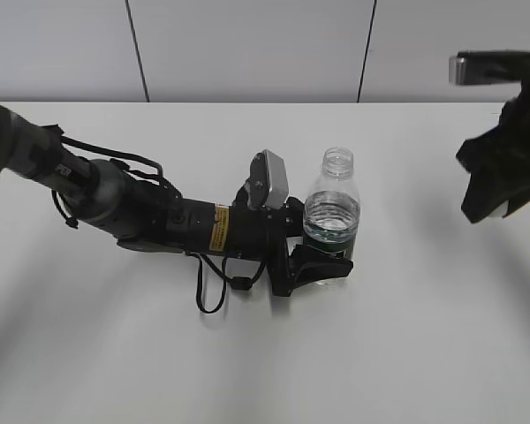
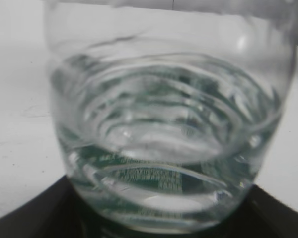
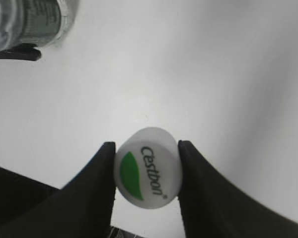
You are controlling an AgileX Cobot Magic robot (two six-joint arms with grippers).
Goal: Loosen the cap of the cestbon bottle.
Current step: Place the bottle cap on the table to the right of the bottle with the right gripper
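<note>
My right gripper needs to let go of the white cap on the bare white table (image 1: 435,281) next to the cestbon bottle. The cap still hangs above the table.
The cestbon bottle (image 1: 332,208) stands upright on the white table with its neck open and no cap on it. My left gripper (image 1: 322,265) is shut on its lower body at the dark green label. In the left wrist view the ribbed clear body (image 2: 164,139) fills the frame. My right gripper (image 3: 146,173) is shut on the white cap (image 3: 148,167), which shows its green leaf mark and "Cestbon" lettering. It hangs above the table, away from the bottle (image 3: 25,22), which shows at the top left of the right wrist view. In the exterior view the right arm (image 1: 503,168) is raised at the right edge.
The white table (image 1: 406,336) lies all around the bottle. The left arm (image 1: 141,212) lies low across the table from the left. A grey panelled wall runs behind the table's far edge.
</note>
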